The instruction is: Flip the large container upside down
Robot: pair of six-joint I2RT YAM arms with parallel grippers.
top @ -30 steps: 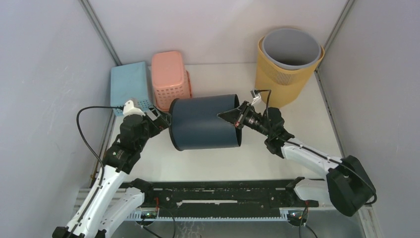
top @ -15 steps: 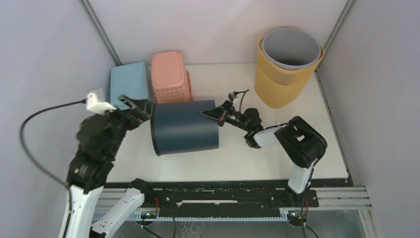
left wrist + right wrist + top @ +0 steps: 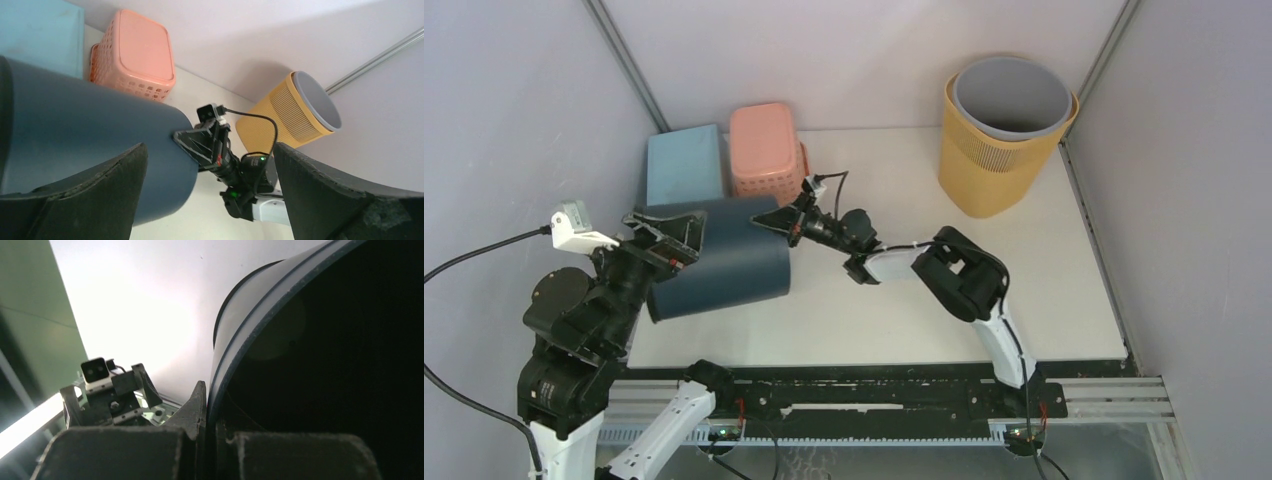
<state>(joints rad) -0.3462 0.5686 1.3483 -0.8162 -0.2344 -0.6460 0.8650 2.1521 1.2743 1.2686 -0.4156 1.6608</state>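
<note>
Next, I will let go of the large container (image 3: 728,252) with my right gripper only for a moment, while it's still tilted, and then grip its rim again.
The large dark blue container (image 3: 724,262) lies on its side at the left of the table, its open mouth facing right. My right gripper (image 3: 782,222) is shut on the mouth's upper rim; in the right wrist view its fingers (image 3: 197,412) pinch the rim wall (image 3: 225,365) with the dark inside (image 3: 325,355) to the right. My left gripper (image 3: 664,235) is open at the container's closed left end. In the left wrist view its fingers (image 3: 115,185) stand wide apart, with the container's side (image 3: 75,130) below the left one and the right gripper (image 3: 202,145) beyond.
A tall yellow ribbed bin (image 3: 1004,125) stands upright at the back right. A pink basket (image 3: 767,150) and a light blue box (image 3: 686,165) sit upside down at the back left, just behind the container. Grey walls close in both sides.
The container has moved left across the table, still on its side, with the right gripper on its rim. The right arm has stretched left; the left arm has pulled back to the left.
</note>
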